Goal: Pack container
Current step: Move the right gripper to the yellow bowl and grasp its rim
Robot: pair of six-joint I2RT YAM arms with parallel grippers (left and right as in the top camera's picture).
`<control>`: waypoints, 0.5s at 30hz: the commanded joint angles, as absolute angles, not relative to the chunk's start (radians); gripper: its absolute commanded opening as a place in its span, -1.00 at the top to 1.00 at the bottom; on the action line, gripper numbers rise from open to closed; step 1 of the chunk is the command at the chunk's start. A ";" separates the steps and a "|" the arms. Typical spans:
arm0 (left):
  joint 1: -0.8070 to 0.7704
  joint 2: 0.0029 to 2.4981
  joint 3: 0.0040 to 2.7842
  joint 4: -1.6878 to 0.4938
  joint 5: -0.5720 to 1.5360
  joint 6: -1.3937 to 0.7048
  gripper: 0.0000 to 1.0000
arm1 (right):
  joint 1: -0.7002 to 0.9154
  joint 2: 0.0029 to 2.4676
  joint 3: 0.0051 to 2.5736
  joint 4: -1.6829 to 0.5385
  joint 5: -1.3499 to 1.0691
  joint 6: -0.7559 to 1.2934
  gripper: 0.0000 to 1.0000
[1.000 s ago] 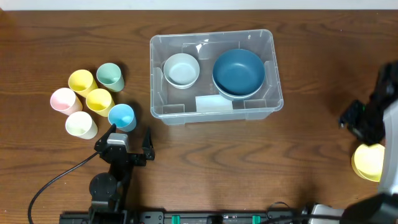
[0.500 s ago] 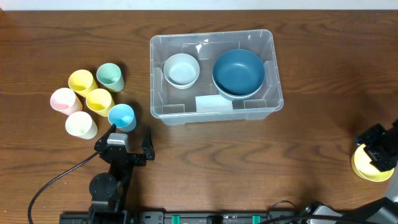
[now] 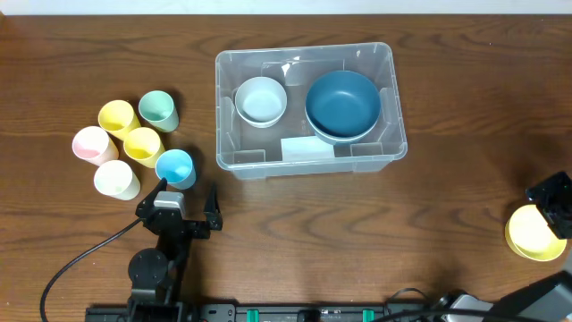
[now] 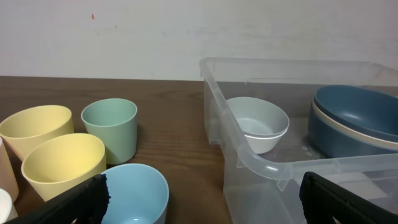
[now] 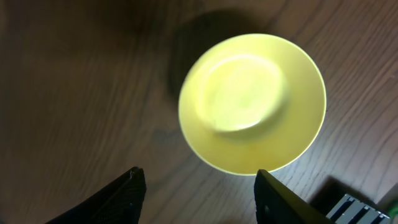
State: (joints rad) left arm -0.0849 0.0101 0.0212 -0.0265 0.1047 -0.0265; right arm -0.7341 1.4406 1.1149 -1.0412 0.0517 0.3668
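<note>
Next, I move my right gripper to the yellow bowl's far rim (image 3: 523, 209) (image 5: 185, 86), the side of the rim away from the table's front edge, and close it there.
The clear container (image 3: 393, 107) stands at mid-table and holds a white bowl (image 3: 260, 100) and a larger dark blue bowl (image 3: 343, 105). In the left wrist view its near rim (image 4: 261, 163) is on the right, with the white bowl (image 4: 258, 123) behind it. My left gripper (image 3: 184, 199) rests open near the front edge, a light blue cup (image 4: 134, 193) just ahead of its left finger (image 4: 74, 202). At the far right my right gripper (image 3: 552, 199) hovers over a yellow bowl (image 3: 534, 234). Its jaws (image 5: 199, 196) are open and empty, with the yellow bowl (image 5: 252, 112) just beyond the fingertips.
Several pastel cups stand in a cluster at the left: green (image 3: 158, 110), two yellow (image 3: 117, 116) (image 3: 142, 145), pink (image 3: 90, 144), cream (image 3: 116, 179) and light blue (image 3: 174, 167). A black cable (image 3: 71, 268) trails from the left gripper.
My right arm has swung from mid-right toward the front right edge and now sits over the yellow bowl. The left arm and all the dishes have stayed still.
</note>
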 commanded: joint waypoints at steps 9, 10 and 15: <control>-0.079 0.004 0.004 -0.059 0.120 -0.031 -0.96 | -0.739 1.605 1.109 -0.993 0.074 0.392 -0.12; -0.079 0.004 0.004 -0.059 0.120 -0.031 -0.96 | -0.739 1.619 1.109 -0.986 0.074 0.392 -0.11; -0.079 0.004 0.004 -0.059 0.120 -0.031 -0.96 | -0.739 1.673 1.109 -0.955 0.061 0.392 -0.09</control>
State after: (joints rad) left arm -0.0849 0.0101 0.0212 -0.0265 0.1047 -0.0265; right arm -0.7345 1.6478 1.1145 -0.9646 0.0639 0.3779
